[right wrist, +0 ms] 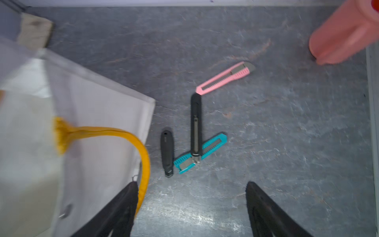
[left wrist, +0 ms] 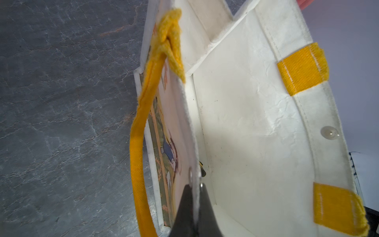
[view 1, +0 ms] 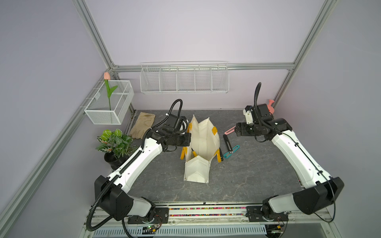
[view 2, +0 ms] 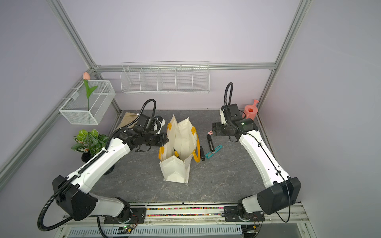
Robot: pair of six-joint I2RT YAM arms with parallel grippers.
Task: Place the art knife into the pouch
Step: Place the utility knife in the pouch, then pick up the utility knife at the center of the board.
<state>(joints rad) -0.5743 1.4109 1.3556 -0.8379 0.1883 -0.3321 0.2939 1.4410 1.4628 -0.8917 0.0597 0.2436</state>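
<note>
The long black art knife lies across the teal art knife, and it will be gripped at the middle (view 1: 228,143) (right wrist: 196,129) by my right gripper.
The cream pouch (view 1: 203,140) (view 2: 179,142) stands open mid-table with its plain inside (left wrist: 246,123) showing. My left gripper (view 1: 188,138) (left wrist: 195,186) is shut on its left rim, one finger on each side of the fabric. Several art knives lie right of the pouch: pink (right wrist: 224,78), long black (right wrist: 195,125) lying across teal (right wrist: 202,152), and short black (right wrist: 167,152). A yellow-and-black knife (view 1: 193,151) rests inside the pouch. My right gripper (view 1: 237,129) (right wrist: 191,184) hovers open over bare table beside the knives, holding nothing. One of its fingers is next to a yellow handle (right wrist: 141,156).
A pink watering can (view 1: 271,105) (right wrist: 344,34) stands in the back right corner. A beige glove (view 1: 143,124) and a potted plant (view 1: 115,144) sit left of the pouch. Two wire baskets (view 1: 109,103) (view 1: 183,78) hang on the frame.
</note>
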